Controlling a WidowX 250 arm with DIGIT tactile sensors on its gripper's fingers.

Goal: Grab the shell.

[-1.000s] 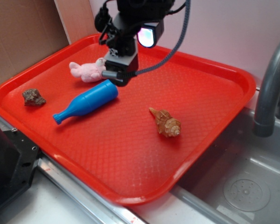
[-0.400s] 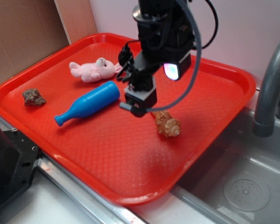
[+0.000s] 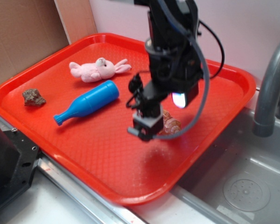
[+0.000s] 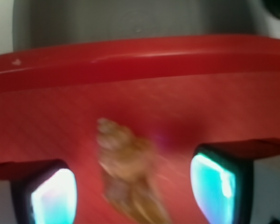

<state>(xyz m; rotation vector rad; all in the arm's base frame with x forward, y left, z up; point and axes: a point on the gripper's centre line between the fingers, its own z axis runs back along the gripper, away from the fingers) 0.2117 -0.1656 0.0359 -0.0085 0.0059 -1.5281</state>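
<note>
The shell slants, narrow tail between my gripper's fingers, so next I turn and grip its wide body (image 4: 128, 162) from the shell's spire end.
The tan spiral shell (image 3: 172, 124) lies on the red tray (image 3: 107, 154), mostly hidden behind the arm in the exterior view. My gripper (image 3: 146, 129) hangs just in front of it, above the tray. In the blurred wrist view the shell (image 4: 128, 172) sits between the two glowing pads, one pad (image 4: 53, 196) to its left and the other far to its right. The gripper (image 4: 133, 189) is open with a wide gap, and neither pad touches the shell.
A blue bottle (image 3: 87, 102) lies left of centre on the tray, a pink plush toy (image 3: 97, 69) behind it, and a dark brown rock (image 3: 33, 97) at the far left. A grey faucet (image 3: 269, 88) and sink (image 3: 242, 186) stand to the right.
The arm has swung from near the plush toy and the bottle's base to the right and toward the front, and has come down over the shell. The objects have not moved.
</note>
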